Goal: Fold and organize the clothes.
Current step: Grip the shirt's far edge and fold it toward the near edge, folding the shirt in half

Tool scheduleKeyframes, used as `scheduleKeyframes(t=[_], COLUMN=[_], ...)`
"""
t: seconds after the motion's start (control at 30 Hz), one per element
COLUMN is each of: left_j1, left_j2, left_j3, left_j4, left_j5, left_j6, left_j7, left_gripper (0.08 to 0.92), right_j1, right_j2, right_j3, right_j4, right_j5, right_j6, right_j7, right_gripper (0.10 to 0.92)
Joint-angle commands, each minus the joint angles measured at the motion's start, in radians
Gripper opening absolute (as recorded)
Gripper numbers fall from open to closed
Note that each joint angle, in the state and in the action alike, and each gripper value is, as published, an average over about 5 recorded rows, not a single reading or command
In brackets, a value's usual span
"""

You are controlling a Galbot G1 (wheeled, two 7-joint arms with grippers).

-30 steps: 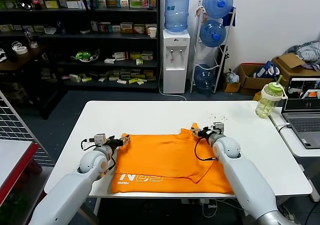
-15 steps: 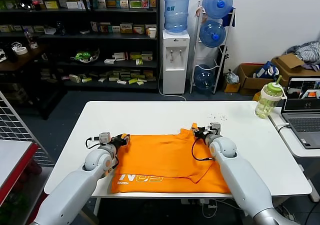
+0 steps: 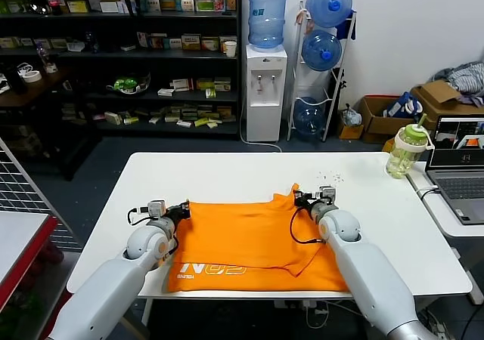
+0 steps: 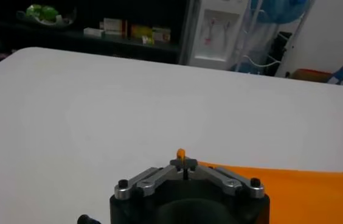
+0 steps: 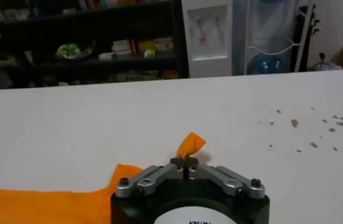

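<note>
Next, my left gripper releases the pinched T-shirt corner on the orange cloth's side edge [image 3: 180,239], behind the first white letters.
The clothes are one bright orange T-shirt [image 3: 249,242] lying partly folded on the white table [image 3: 227,174], with white lettering near its front left edge. My left gripper [image 3: 184,208] is at the shirt's far left corner, shut on a pinch of orange cloth [image 4: 181,153] that pokes out past its tips. My right gripper [image 3: 297,197] is at the shirt's far right corner, shut on a twisted tip of the fabric [image 5: 191,145]. In the left wrist view my gripper [image 4: 183,163] shows its jaws pressed together; in the right wrist view my gripper [image 5: 185,162] shows the same.
A green-lidded bottle [image 3: 404,152] and an open laptop [image 3: 458,166] stand at the right, the laptop on a side desk. Small brown crumbs [image 5: 317,125] dot the table behind the right gripper. Shelves, a water dispenser [image 3: 266,91] and boxes stand farther back.
Both grippers have gone from open to shut on the shirt's far corners. The far edge of the shirt has shifted slightly and the right corner now stands up a little.
</note>
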Motion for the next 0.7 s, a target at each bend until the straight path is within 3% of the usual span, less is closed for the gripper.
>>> scheduleKeyframes(t=[0.03, 0.33, 0.7], left_j1=[0.071, 0.277, 0.426], left_j2=[0.05, 0.152, 0.177], left_j3=[-0.044, -0.129, -0.143], left_j4=[-0.148, -0.453, -0.579], left_j5=[-0.009, -0.031, 0.025], left_j6=[-0.004, -0.005, -0.018], left_j7=[-0.013, -0.055, -0.097], left_gripper=[0.092, 0.092, 0.092], right_j1=[-0.083, -0.339, -0.555], right_j2=[-0.055, -0.198, -0.27], right_j3=[0.022, 0.093, 0.178], right_j4=[0.168, 0.48, 0.714], right_j5=[0.034, 0.094, 0.118], right_j6=[0.029, -0.036, -0.077], right_j7=[0.021, 0.069, 0.143], right_gripper=[0.125, 0.125, 0.125])
